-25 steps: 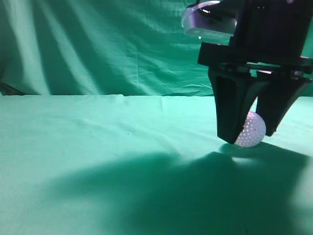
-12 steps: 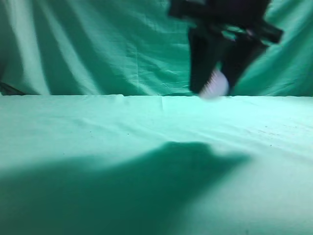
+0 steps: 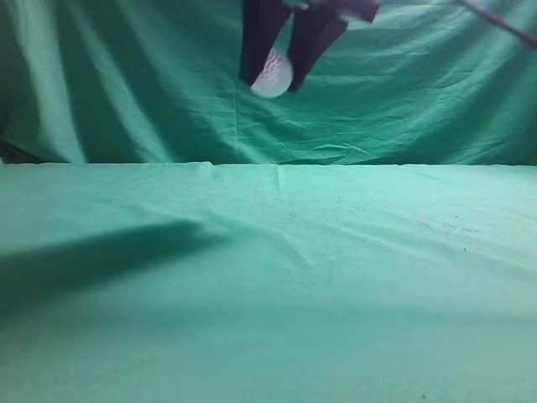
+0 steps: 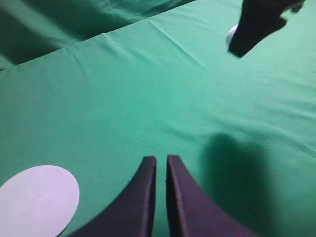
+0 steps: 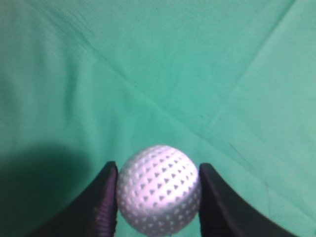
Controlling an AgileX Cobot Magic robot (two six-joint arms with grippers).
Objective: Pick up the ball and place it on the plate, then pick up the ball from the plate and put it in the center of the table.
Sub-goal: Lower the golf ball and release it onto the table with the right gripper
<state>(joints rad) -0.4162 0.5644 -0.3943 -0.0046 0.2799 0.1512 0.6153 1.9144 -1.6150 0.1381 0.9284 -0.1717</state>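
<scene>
My right gripper is to let go of the ball on the green table [image 3: 166,190] between the dark shadow and the back edge. The ball is now held high above the table.
The white dimpled ball [image 3: 273,74] is held high in the air between the two black fingers of my right gripper [image 3: 275,77], near the top of the exterior view, well above the green table [image 3: 268,277]. In the right wrist view the ball [image 5: 159,192] fills the gap between the fingers of my right gripper [image 5: 158,195]. The left wrist view shows the right gripper with the ball [image 4: 232,35] at the upper right. My left gripper [image 4: 161,160] is shut and empty, well above the table [image 4: 148,98]. A white plate [image 4: 37,200] lies at the lower left of that view.
A draped green cloth backdrop [image 3: 126,84] hangs behind the table. A dark shadow [image 3: 92,252] falls on the left part of the cloth.
My right gripper has lifted the ball off the table at the right and carried it up and to the left. Its shadow has shifted left.
</scene>
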